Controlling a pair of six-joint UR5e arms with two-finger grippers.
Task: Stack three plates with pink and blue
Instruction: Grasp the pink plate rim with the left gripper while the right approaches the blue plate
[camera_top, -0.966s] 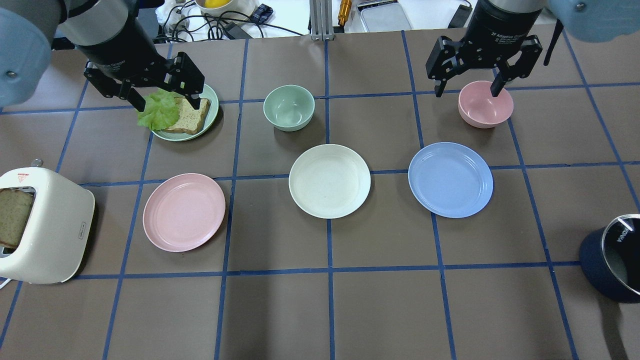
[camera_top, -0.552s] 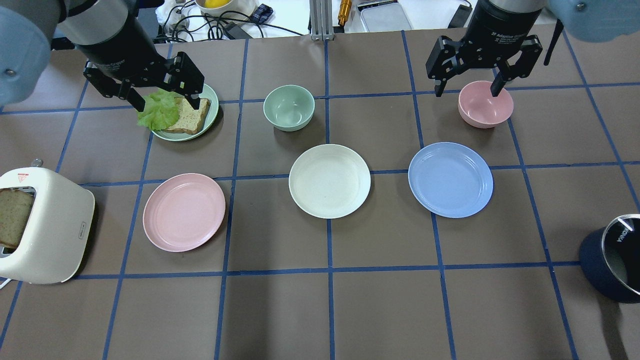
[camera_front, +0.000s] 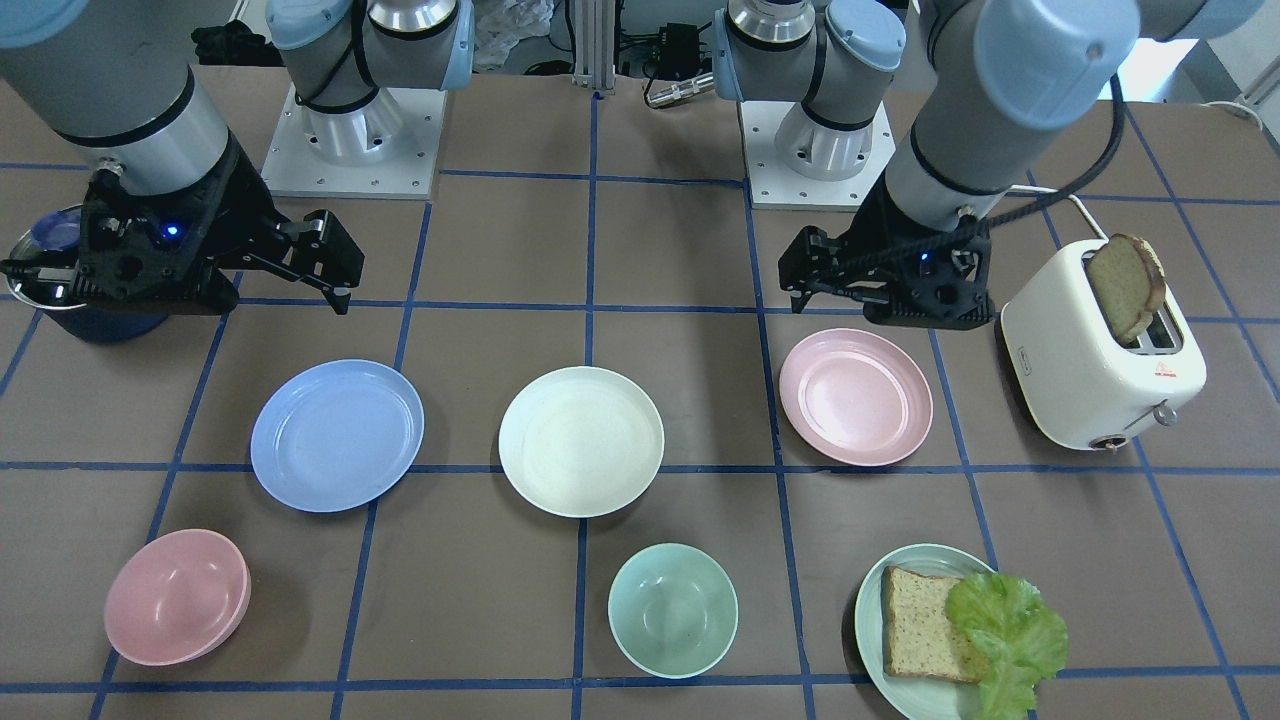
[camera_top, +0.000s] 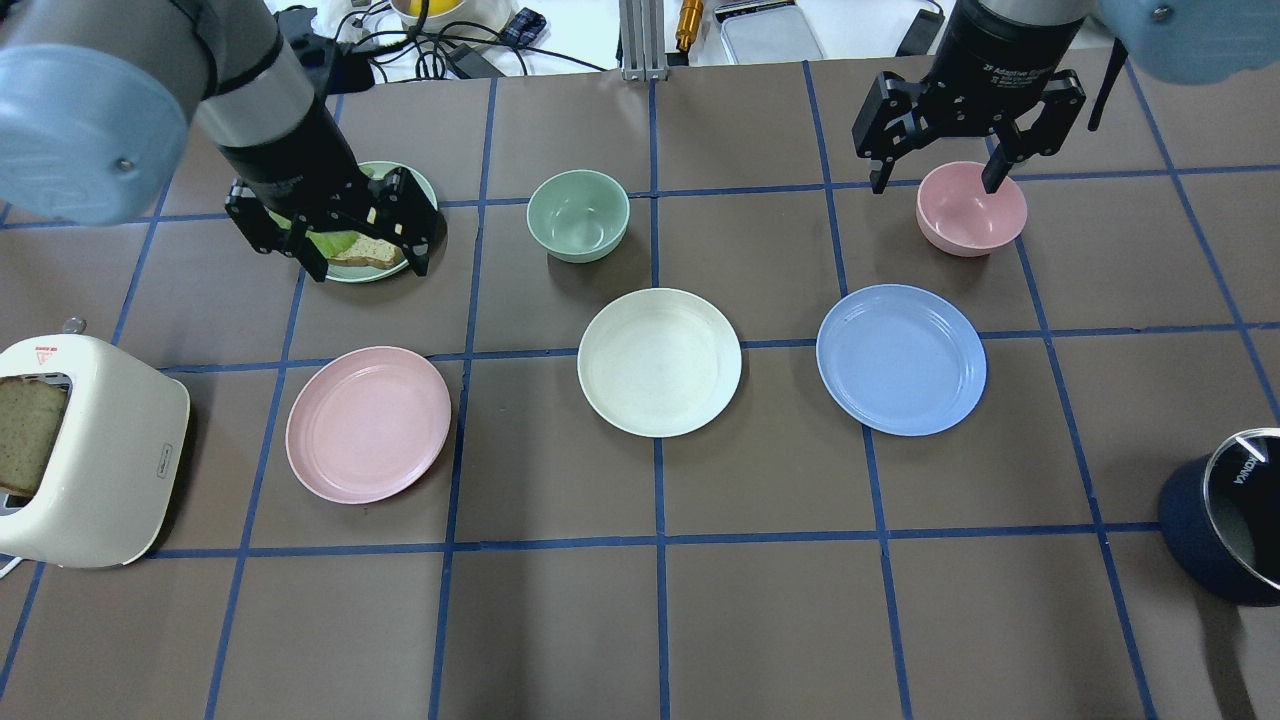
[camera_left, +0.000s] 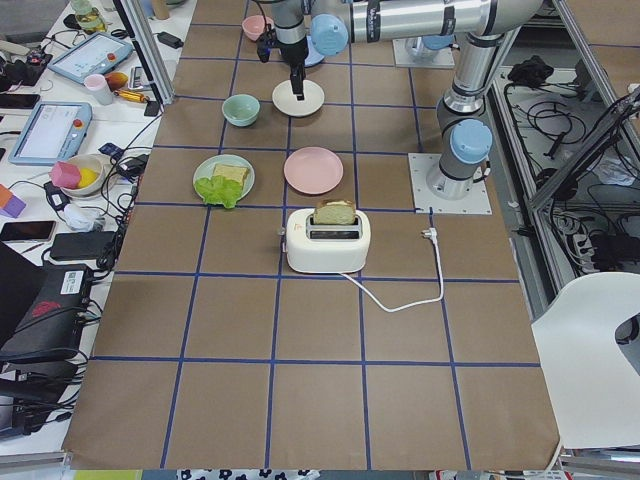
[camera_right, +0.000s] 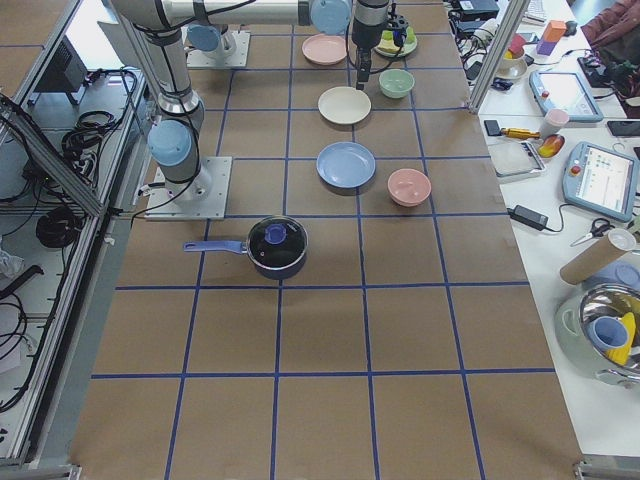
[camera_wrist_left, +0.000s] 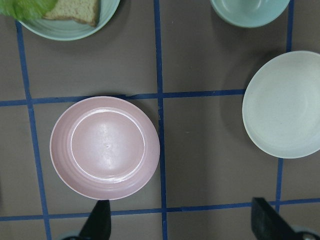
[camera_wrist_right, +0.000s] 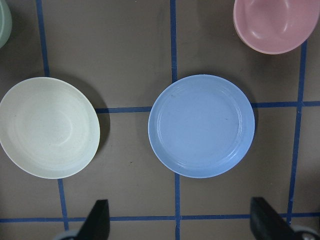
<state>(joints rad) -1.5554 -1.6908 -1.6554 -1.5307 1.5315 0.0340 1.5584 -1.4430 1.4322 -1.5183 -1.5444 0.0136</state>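
Observation:
Next, my left gripper goes to the pink plate's rim (camera_front: 781, 386) (camera_wrist_left: 159, 149) on the side facing the cream-white plate and closes there.
Three plates lie apart in a row on the brown table: a pale pink plate (camera_top: 368, 424) on the left, a cream-white plate (camera_top: 660, 362) in the middle and a light blue plate (camera_top: 901, 359) on the right. My left gripper (camera_top: 370, 268) is open and empty. It hangs high near the pink plate (camera_wrist_left: 105, 147), which lies ahead of its left finger in the left wrist view. My right gripper (camera_top: 935, 185) is open and empty near the blue plate (camera_wrist_right: 201, 125).
A green plate (camera_front: 872, 618) holds bread and lettuce. A mint bowl (camera_top: 578, 215) and a pink bowl (camera_top: 970, 210) stand behind the plates. A white toaster (camera_top: 90, 450) with a bread slice stands at the left edge. A dark blue pot (camera_top: 1220, 530) stands at the right edge.
My left gripper has come down a little and now covers most of the green plate in the top view. My right gripper and the plates have not moved.

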